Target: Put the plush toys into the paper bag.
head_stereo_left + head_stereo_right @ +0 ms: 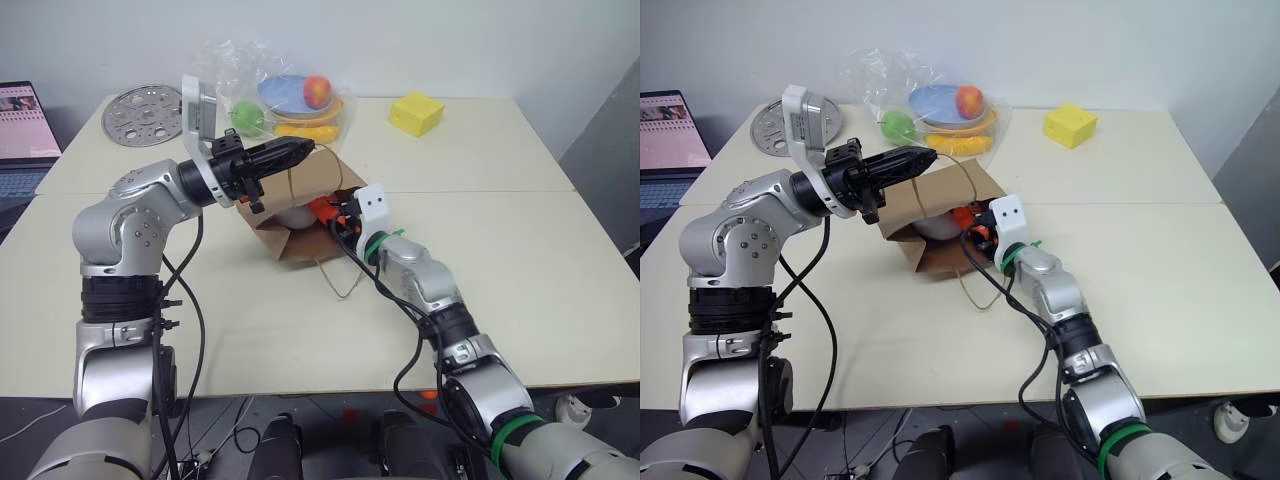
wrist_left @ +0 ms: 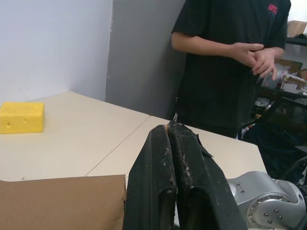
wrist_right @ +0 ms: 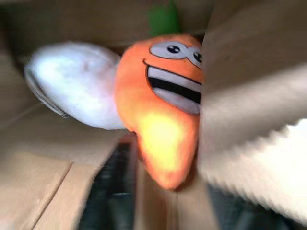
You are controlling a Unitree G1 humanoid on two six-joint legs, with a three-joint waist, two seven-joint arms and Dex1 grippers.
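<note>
Next, my left gripper lets go of the paper bag, upright on the table (image 1: 338, 252) in front of the clear plastic bag.
The brown paper bag (image 1: 312, 188) lies on its side in the middle of the table, its mouth facing me. My left gripper (image 1: 305, 148) is shut on the bag's upper handle and holds it up, its black fingers (image 2: 170, 143) pressed together. My right gripper (image 1: 338, 218) reaches into the bag's mouth. In the right wrist view the orange smiling carrot (image 3: 163, 120) sits inside the bag, its tip between my parted fingers (image 3: 112, 201). The white egg-shaped toy (image 3: 76, 91) lies beside it, deeper in the bag.
A clear plastic bag (image 1: 290, 100) with toy fruit and plates stands behind the paper bag. A yellow block (image 1: 417, 113) is at the back right and a metal disc (image 1: 143, 115) at the back left. A laptop (image 1: 20, 130) is at the left edge. A person (image 2: 225, 62) stands beyond the table's right end.
</note>
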